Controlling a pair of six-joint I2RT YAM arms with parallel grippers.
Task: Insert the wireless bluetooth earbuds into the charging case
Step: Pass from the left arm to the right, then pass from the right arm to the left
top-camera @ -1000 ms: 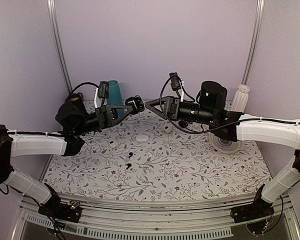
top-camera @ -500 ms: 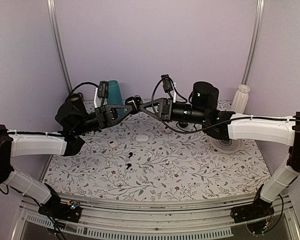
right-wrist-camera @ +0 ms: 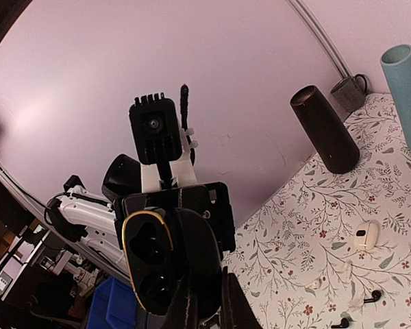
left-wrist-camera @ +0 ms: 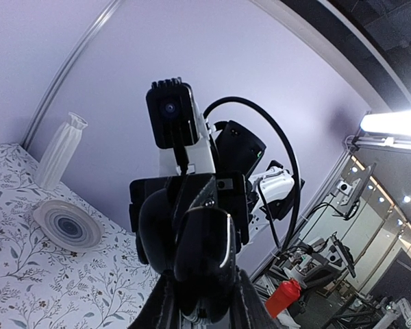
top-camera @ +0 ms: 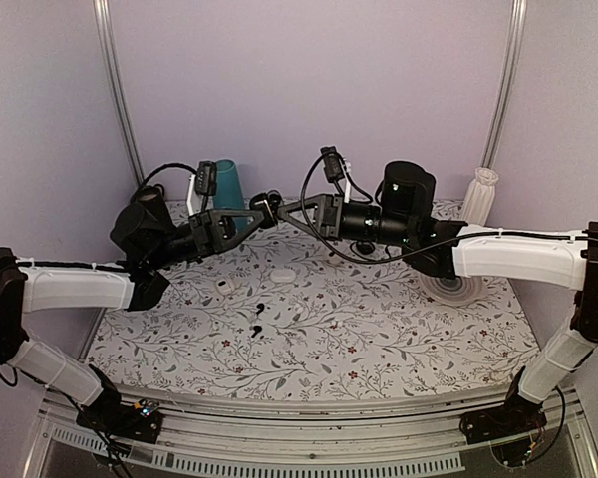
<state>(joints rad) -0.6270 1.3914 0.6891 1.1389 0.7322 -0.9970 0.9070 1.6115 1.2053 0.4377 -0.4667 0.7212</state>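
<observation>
The open charging case's hollows face my right gripper, so it should keep hold of the case's lid while my left gripper lets go and takes hold again of the case's body (left-wrist-camera: 205,257), hollows up.
The charging case (top-camera: 270,204) is a small black box, held in the air above the back of the table between both grippers. My left gripper (top-camera: 260,211) is shut on its body, which shows at the bottom centre of the left wrist view (left-wrist-camera: 202,250). My right gripper (top-camera: 283,207) meets it from the right and is shut on the lid (right-wrist-camera: 200,264). In the right wrist view the case stands open, its gold-rimmed body (right-wrist-camera: 149,264) showing two empty hollows. The two black earbuds (top-camera: 262,308) (top-camera: 255,329) lie on the cloth below, also in the right wrist view (right-wrist-camera: 373,297) (right-wrist-camera: 342,321).
Two white cases (top-camera: 224,288) (top-camera: 283,274) lie near the earbuds. A teal cup (top-camera: 225,184), a black cylinder (right-wrist-camera: 325,130) and a mug (right-wrist-camera: 346,92) stand at the back left. A white vase (top-camera: 481,194) and a ringed plate (top-camera: 448,284) are at the right.
My right arm has moved left until its fingers reached the case in my left gripper and closed on it. The left arm has stayed in place.
</observation>
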